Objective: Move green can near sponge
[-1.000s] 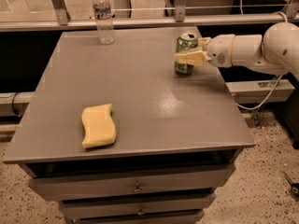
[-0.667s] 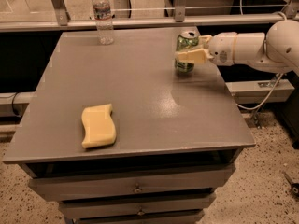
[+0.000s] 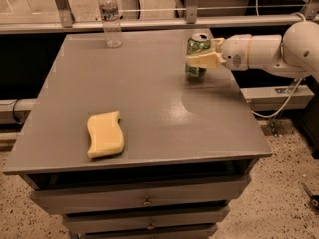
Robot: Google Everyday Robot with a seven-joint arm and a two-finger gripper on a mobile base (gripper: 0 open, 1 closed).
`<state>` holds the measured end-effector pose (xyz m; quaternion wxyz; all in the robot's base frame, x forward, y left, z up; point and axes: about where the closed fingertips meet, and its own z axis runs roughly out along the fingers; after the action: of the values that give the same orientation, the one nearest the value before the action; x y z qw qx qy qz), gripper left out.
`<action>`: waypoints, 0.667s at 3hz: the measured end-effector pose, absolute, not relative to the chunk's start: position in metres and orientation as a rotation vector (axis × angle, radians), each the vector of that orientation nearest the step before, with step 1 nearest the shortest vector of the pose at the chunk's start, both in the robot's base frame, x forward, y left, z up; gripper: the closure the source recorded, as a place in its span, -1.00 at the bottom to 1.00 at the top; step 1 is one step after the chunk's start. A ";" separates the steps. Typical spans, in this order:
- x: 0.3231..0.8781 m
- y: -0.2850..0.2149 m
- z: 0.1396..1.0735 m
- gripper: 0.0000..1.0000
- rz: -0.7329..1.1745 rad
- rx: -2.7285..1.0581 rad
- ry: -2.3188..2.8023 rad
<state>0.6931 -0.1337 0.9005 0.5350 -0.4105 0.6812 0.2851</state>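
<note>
The robot's gripper needs to set the green can free on the table, tight (image 3: 121, 132) against the sponge's long edge that faces the arm.
The green can (image 3: 196, 45) stands upright at the far right of the grey table (image 3: 149, 83). My gripper (image 3: 199, 54) reaches in from the right at the end of the white arm (image 3: 269, 51). Its cream-yellow fingers (image 3: 203, 60) are closed around the can's middle, one across the front and one behind. I cannot tell whether the can's base touches the table. The pale-yellow sponge (image 3: 104, 134) lies flat near the front left of the table, far from the can.
A clear plastic water bottle (image 3: 110, 16) stands at the table's back left edge. A metal rail (image 3: 149, 23) runs behind the table. Drawers (image 3: 144, 200) sit under the table top. A cable (image 3: 279, 108) hangs to the right.
Almost nothing has changed. The gripper and the can stay in the same place at the far right of the table. The sponge and the bottle have not moved.
</note>
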 end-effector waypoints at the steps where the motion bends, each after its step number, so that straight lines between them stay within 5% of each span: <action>1: 0.671 -0.098 0.906 1.00 0.757 -1.010 1.576; 2: 0.619 -0.047 0.909 1.00 0.843 -1.094 1.545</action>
<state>0.6192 -0.0468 0.9086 0.5094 -0.4543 0.6415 0.3502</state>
